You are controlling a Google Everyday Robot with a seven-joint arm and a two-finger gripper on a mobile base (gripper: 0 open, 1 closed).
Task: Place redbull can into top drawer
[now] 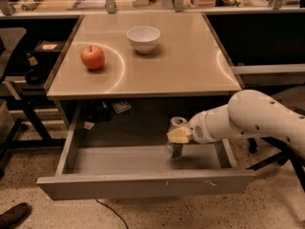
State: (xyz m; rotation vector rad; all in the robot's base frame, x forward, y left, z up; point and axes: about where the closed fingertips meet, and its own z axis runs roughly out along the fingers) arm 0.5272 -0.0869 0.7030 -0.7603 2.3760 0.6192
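I need to use my gripper to set the redbull can down on the drawer's bottom behind the grey front panel (170, 158), toward the white arm.
The top drawer (143, 184) is pulled open below the beige table top; its grey front panel faces me. The redbull can (176, 149) stands upright inside the drawer, right of the middle, with its pull-tab top showing. My gripper (178, 136) comes in from the right on the white arm and is shut on the can's upper half. One yellowish fingertip (179, 135) lies across the can's front. The can's base is at the drawer floor; I cannot tell whether it touches.
A red apple (93, 57) and a white bowl (143, 38) sit on the table top (190, 66). Scraps of paper lie inside the drawer, at its back left. A dark shelf unit stands at the left, a chair base at the right.
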